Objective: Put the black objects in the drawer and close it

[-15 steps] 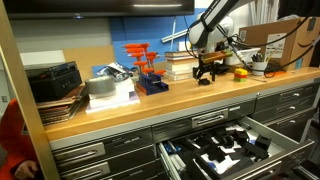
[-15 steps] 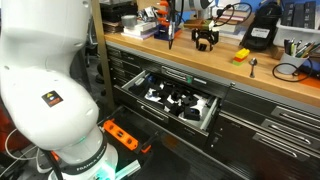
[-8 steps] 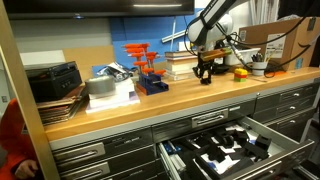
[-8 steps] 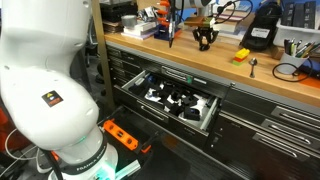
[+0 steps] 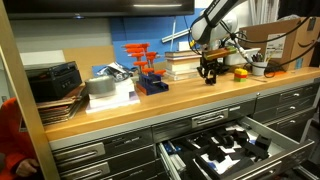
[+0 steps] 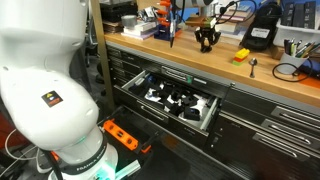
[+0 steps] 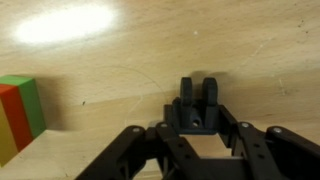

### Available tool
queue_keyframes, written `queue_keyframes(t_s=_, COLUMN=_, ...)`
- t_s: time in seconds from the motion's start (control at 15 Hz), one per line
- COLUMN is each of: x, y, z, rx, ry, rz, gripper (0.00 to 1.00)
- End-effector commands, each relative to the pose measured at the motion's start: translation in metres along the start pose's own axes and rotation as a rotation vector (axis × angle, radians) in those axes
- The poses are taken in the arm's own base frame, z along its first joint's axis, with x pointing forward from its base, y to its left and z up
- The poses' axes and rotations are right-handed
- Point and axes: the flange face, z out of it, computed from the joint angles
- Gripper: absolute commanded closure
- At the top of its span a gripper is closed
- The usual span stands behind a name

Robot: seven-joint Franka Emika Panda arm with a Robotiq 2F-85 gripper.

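Note:
Next, my gripper lets go of the small black block in the open drawer's back corner [image 5: 251,129] nearest the robot base.
In the wrist view a small black object [image 7: 197,103], chunky with two upright lugs, sits between my fingertips over the wooden benchtop. My gripper [image 7: 197,128] is shut on it. In both exterior views the gripper [image 5: 208,70] [image 6: 206,40] points down at the back of the benchtop, and the piece it holds is too small to make out there. Below the bench the wide grey drawer [image 5: 287,137] [image 6: 168,114] stands pulled out, with many loose black parts lying over white papers.
A green, red and yellow block [image 7: 20,110] lies right of the gripper. Stacked books [image 5: 181,64], an orange tool rack [image 5: 145,65] and a black ribbed box [image 5: 55,80] stand on the bench. A black device [image 6: 262,30] with a white label stands nearby. The white robot base [image 6: 103,165] fills the near side.
The jaws have shut on the black object. The gripper has shifted slightly to the right along the bench.

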Motion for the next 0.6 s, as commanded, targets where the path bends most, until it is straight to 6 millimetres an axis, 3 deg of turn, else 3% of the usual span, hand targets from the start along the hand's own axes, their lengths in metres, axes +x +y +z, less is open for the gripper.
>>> queue_keyframes(t_s=0.0, x=-0.04, y=0.025, z=-0.018, rx=0.031, ry=-0.021, rz=0.085, gripper=0.73)
queue_keyframes(t_s=0.53, x=-0.147, y=0.073, z=0.001, rx=0.111, ry=-0.084, rz=0.256, gripper=0.73)
